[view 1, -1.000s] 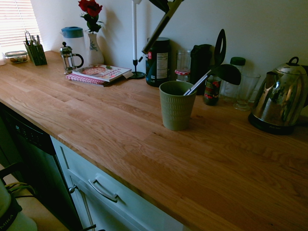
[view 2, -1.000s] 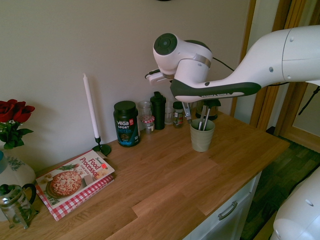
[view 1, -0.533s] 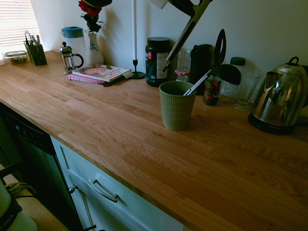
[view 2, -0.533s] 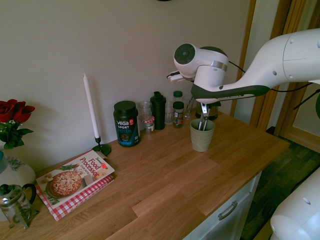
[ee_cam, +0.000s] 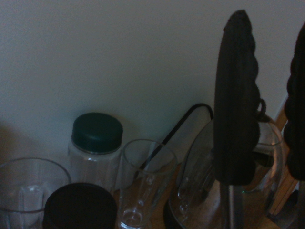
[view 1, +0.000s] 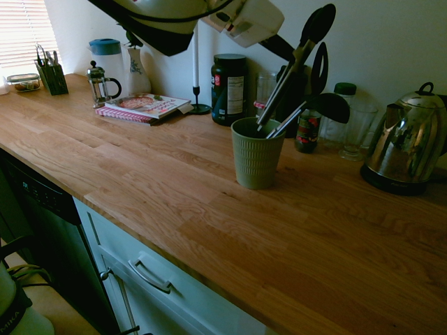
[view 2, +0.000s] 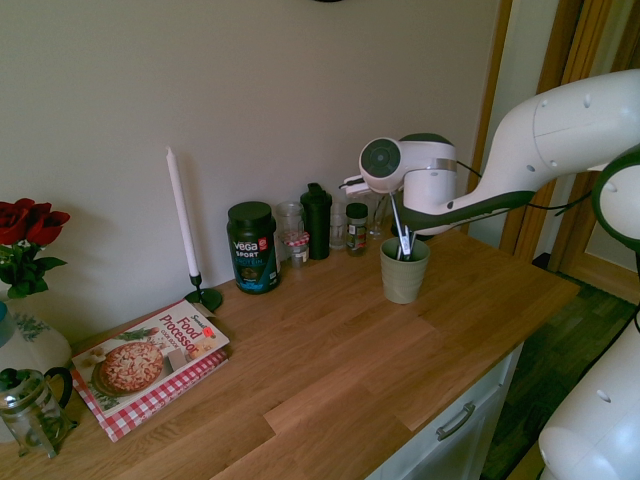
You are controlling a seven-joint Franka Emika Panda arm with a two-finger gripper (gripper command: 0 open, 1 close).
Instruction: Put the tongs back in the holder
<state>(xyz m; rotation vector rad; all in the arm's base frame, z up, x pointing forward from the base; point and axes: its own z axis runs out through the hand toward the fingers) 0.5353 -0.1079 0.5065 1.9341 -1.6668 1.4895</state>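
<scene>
The tongs will be released standing deep inside the sage-green ribbed holder (view 2: 402,263) on the wooden counter.
The holder (view 1: 255,157) is a sage-green ribbed cup standing on the wooden counter, also seen in the second exterior view (view 2: 403,275). The tongs (view 1: 297,63) lean out of it, lower end inside the cup's mouth and black scalloped tips up by the wall. My gripper (view 1: 290,56) is shut on the tongs' arms just above the cup, coming in from the upper left. In the wrist view the tongs' two dark tips (ee_cam: 236,95) rise close up. A black ladle (view 1: 328,105) with a pale handle also stands in the holder.
A steel kettle (view 1: 405,143) stands right of the holder. Jars, a glass (view 1: 357,129) and a dark tub (view 1: 228,87) line the wall behind it. A candle (view 1: 195,49), cookbook (view 1: 143,106), French press (view 1: 101,82) and cutlery caddy (view 1: 52,77) lie further left.
The arm has swung right and come down. The tongs, earlier held in the air left of the holder, now have their lower end inside it.
</scene>
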